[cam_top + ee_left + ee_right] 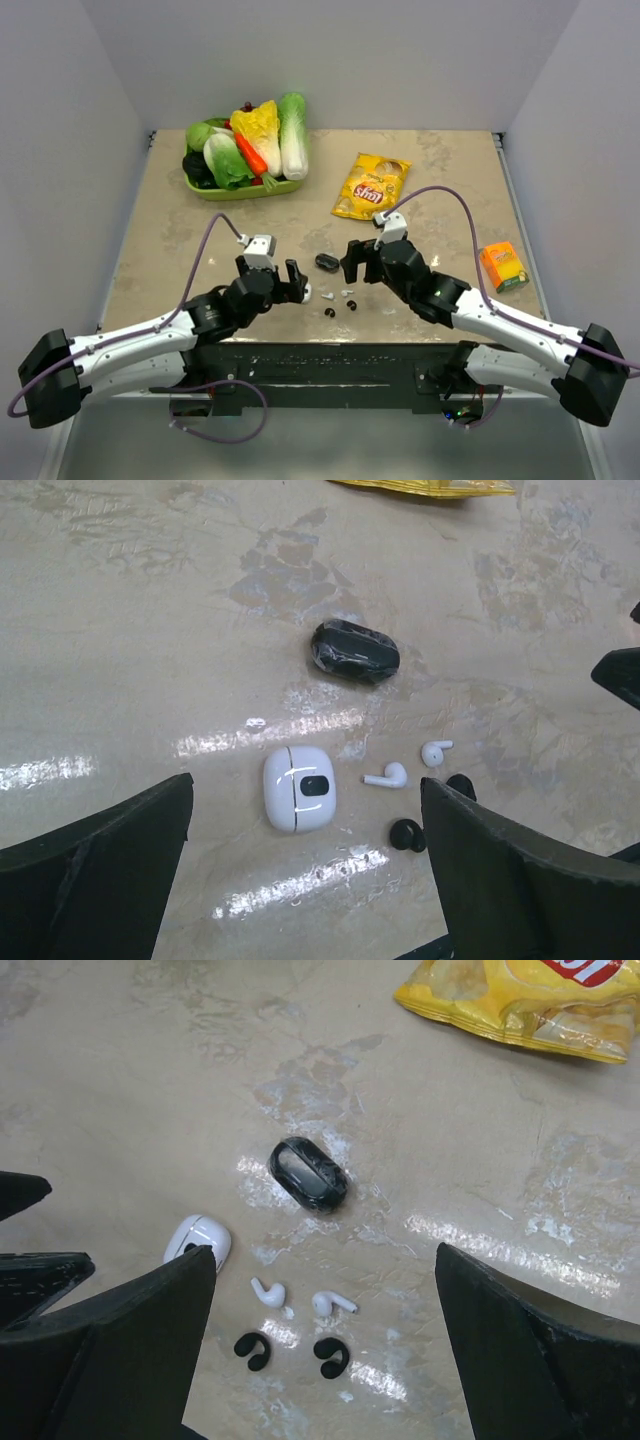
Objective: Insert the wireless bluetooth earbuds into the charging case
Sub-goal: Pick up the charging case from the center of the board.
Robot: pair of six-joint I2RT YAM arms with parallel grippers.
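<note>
My left gripper should go to the black charging case next and close on its short ends (336, 266) (392, 665), leaving the white case on the table.
Two white stemmed earbuds (268, 1293) (333, 1304) and two dark rounded earbuds (252, 1350) (331, 1357) lie loose on the table. Beside them lie a closed white charging case (298, 788) and a closed black charging case (354, 651). My left gripper (306, 780) hovers open over the white case, with a white earbud (386, 776) and a dark one (405, 834) near its right finger. Above the earbuds my right gripper (325, 1250) stands open and holds nothing. From above, the left gripper (297, 280) and right gripper (357, 262) flank the black case (327, 263).
A green tray (232, 192) of toy vegetables stands at the back left. A yellow chips bag (370, 185) lies behind the cases. An orange box (503, 266) sits at the right edge.
</note>
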